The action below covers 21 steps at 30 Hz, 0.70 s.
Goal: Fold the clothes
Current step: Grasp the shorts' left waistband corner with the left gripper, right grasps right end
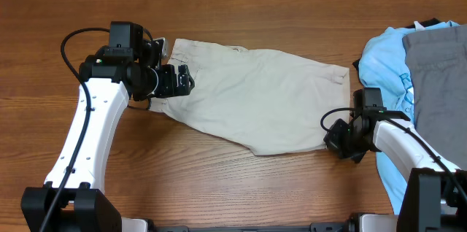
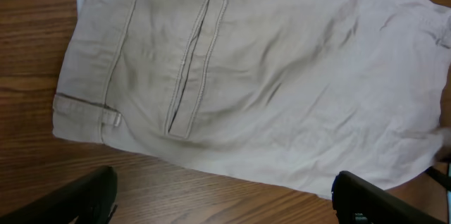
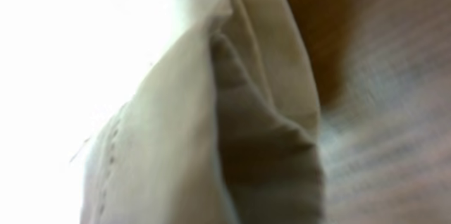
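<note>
Next, my left gripper moves to the waistband's far corner (image 1: 179,43) on the beige shorts, opposite the table's near edge, and closes there.
The clothes, a pair of beige shorts (image 1: 255,101), lie spread flat across the middle of the wooden table, waistband to the left. My left gripper (image 1: 186,80) hovers over the waistband end, open with nothing between its fingers (image 2: 84,199). Its wrist view shows the shorts (image 2: 282,76) with a stitched pocket (image 2: 194,62) and a belt loop (image 2: 88,108). My right gripper (image 1: 337,138) sits at the lower right hem corner, shut on it. Bunched hem fabric (image 3: 176,146) fills its wrist view, and the fingers themselves are hidden.
A light blue T-shirt (image 1: 383,57) and a grey garment (image 1: 438,79) lie piled at the right edge, just behind my right arm. A small white label (image 1: 160,44) peeks out at the waistband's far corner.
</note>
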Motion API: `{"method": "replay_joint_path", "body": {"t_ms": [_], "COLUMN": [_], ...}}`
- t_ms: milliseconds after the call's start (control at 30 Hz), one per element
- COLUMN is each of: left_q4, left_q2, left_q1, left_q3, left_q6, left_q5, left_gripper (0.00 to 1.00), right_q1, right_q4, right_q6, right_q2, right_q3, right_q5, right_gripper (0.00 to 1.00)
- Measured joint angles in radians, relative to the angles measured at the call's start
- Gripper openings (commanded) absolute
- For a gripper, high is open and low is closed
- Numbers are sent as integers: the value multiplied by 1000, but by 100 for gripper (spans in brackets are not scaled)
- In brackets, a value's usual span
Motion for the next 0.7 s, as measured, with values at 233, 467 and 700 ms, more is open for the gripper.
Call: {"method": "replay_joint_path", "body": {"t_ms": [233, 467, 700], "left_q4": [22, 1, -7], "left_q2": [0, 0, -23], "left_q1": [0, 11, 47], "left_q3": [0, 6, 170], "left_q6": [0, -10, -23], "left_q5": [0, -16, -29], "left_gripper": [100, 100, 100], "right_q1": [0, -9, -33], "right_q4": [165, -49, -488], "right_q6": [16, -97, -223], "right_q2": [6, 29, 54], "right_q3": [-13, 77, 540], "right_q5": [2, -20, -3], "right_gripper": [6, 52, 82]}}
